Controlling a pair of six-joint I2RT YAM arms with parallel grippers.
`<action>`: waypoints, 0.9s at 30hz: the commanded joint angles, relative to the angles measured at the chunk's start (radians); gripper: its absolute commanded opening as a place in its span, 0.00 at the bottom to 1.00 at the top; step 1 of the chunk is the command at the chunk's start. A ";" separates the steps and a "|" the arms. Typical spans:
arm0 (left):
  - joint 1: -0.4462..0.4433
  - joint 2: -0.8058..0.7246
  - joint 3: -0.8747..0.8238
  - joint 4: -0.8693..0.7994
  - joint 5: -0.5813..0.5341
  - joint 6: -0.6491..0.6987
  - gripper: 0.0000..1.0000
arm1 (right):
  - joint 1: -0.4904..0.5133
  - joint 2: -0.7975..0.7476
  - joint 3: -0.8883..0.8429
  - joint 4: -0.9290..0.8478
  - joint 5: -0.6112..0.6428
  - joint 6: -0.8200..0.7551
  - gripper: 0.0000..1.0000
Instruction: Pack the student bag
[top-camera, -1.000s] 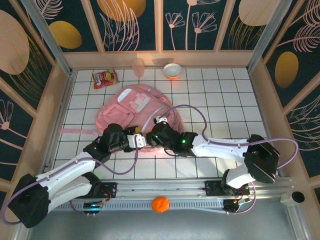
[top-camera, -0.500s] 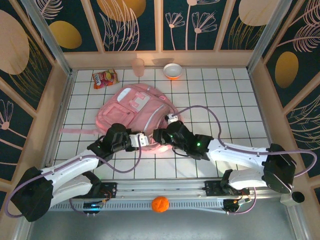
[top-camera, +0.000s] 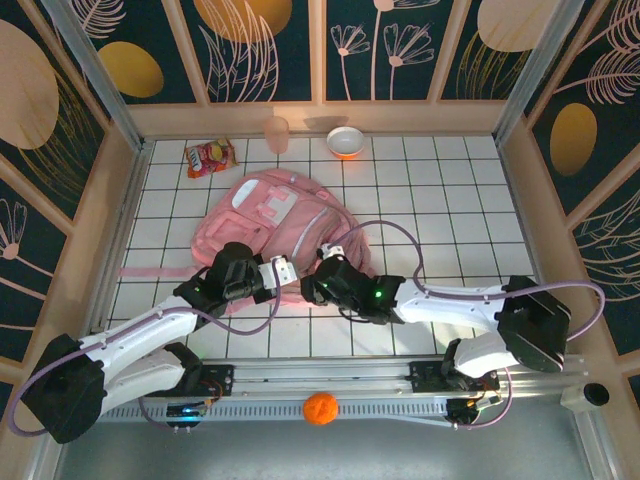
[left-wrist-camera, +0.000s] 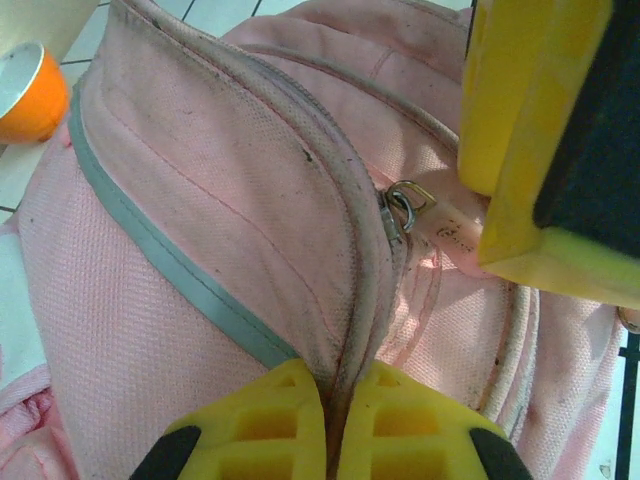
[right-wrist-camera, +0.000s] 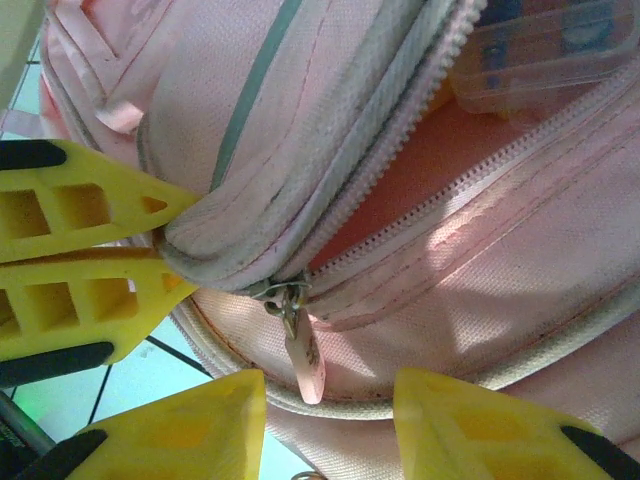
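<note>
The seam curves and bunches up next to the slider, so the robot's right gripper should hold the pull tab (right-wrist-camera: 306, 362) while the left gripper opens and grips the seam again straight.
The pink student bag (top-camera: 270, 215) lies flat mid-table, its main zip partly open at the near end. My left gripper (top-camera: 283, 270) is shut on the bag's zip-edge seam (left-wrist-camera: 332, 385), pinching the folded fabric between its yellow fingers (right-wrist-camera: 90, 200). My right gripper (top-camera: 312, 285) is open right beside it. Its jaws stand either side of the pink zip pull tab (right-wrist-camera: 305, 360) without touching it. The pull's metal ring (left-wrist-camera: 405, 205) sits nearer the left finger. A clear plastic box (right-wrist-camera: 540, 50) shows inside the opened bag (right-wrist-camera: 480, 260).
At the back of the table are a snack packet (top-camera: 210, 157), a pink cup (top-camera: 277, 133) and a white bowl with an orange outside (top-camera: 345, 141). An orange ball (top-camera: 320, 408) rests on the near rail. A bag strap (top-camera: 150, 268) trails left.
My left gripper has shut on the bag's zip edge. My right gripper swung right, then came back left to the zip pull, jaws a little wider.
</note>
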 joint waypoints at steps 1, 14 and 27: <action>0.004 -0.011 0.034 0.016 0.065 -0.063 0.00 | -0.009 0.032 0.039 0.040 0.050 -0.043 0.37; 0.007 -0.020 0.030 -0.023 -0.028 -0.041 0.00 | -0.093 0.004 0.040 -0.049 0.037 -0.151 0.01; 0.021 -0.038 0.017 -0.077 -0.082 -0.011 0.00 | -0.295 -0.100 -0.008 -0.094 -0.039 -0.302 0.00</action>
